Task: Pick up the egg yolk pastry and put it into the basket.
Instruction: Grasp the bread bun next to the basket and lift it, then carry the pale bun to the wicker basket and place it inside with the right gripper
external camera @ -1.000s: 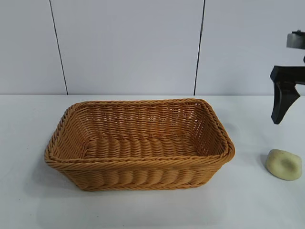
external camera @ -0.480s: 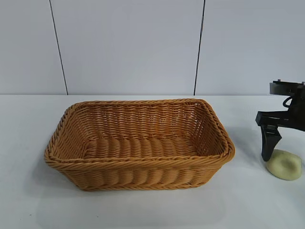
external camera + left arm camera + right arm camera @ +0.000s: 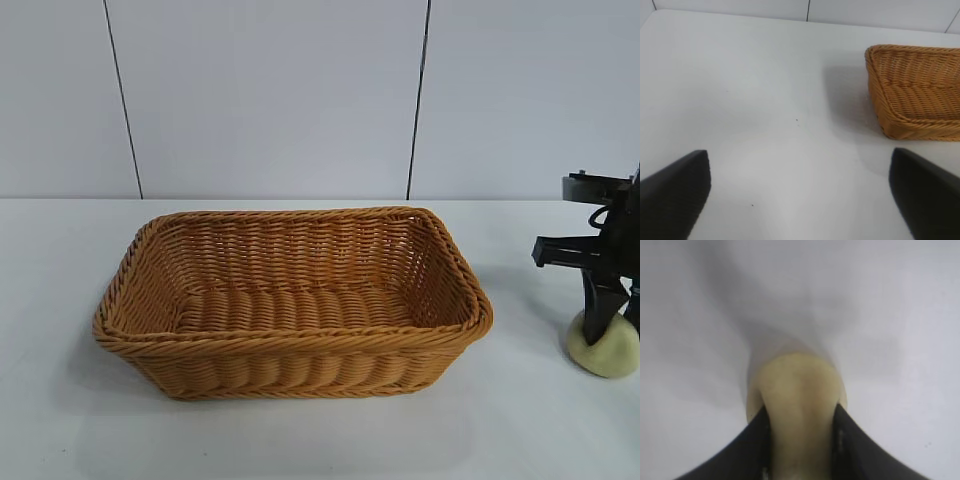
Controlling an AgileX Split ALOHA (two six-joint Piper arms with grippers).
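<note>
My right gripper is going to set the egg yolk pastry down on the bottom of the basket, midway [image 3: 285, 306] along the basket's front side.
The egg yolk pastry [image 3: 605, 352], a pale yellowish lump, lies on the white table at the far right, to the right of the basket [image 3: 290, 342]. My right gripper [image 3: 606, 318] has come down on it from above. In the right wrist view the two black fingers [image 3: 752, 440] press on both sides of the pastry [image 3: 800, 385], which is squeezed narrow between them and rests on the table. My left gripper [image 3: 797, 160] is open and empty above bare table, with a corner of the basket [image 3: 915, 100] off to one side; it is outside the exterior view.
The golden-brown wicker basket stands empty in the middle of the table [image 3: 300, 440]. A white panelled wall [image 3: 270, 100] runs behind it. The pastry sits close to the exterior view's right edge.
My right gripper has come down from above the pastry and closed its fingers on it. The pastry has tipped and been squeezed. The basket has not moved.
</note>
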